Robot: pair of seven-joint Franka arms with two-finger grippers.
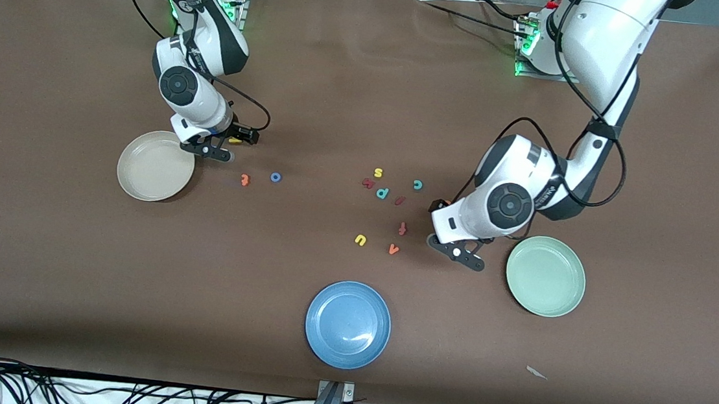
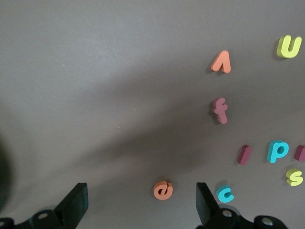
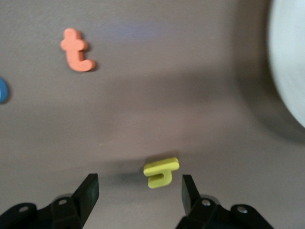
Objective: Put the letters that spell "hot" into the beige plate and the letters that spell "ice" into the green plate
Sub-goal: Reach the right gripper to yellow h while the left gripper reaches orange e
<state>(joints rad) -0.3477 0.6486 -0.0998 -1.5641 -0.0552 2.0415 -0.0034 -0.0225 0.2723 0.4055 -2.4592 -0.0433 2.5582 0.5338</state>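
I should close my left gripper on the sides of the orange e (image 1: 448, 202) (image 2: 163, 190) next to the teal c, because that letter belongs in the green plate.
My right gripper (image 1: 213, 150) hangs open beside the beige plate (image 1: 140, 184), its fingers either side of the yellow h (image 3: 161, 172) without touching it. The h (image 1: 234, 141) lies flat on the table. The orange t (image 1: 245, 179) and blue o (image 1: 276, 177) lie a little toward the left arm's end. My left gripper (image 2: 141, 202) is open above the orange e (image 2: 163, 190), which sits nearer one finger. The teal c (image 2: 225, 193) and dark red i (image 2: 244, 155) lie close by. The green plate (image 1: 569, 298) holds nothing and sits beside my left gripper (image 1: 458, 252).
A blue plate (image 1: 320, 348) sits near the table's front edge. Other loose letters lie mid-table: yellow s (image 1: 377, 173), teal p (image 1: 382, 193), pink f (image 1: 402, 228), yellow u (image 1: 360, 240), orange v (image 1: 394, 249). A small paper scrap (image 1: 536, 372) lies nearer the front camera than the green plate.
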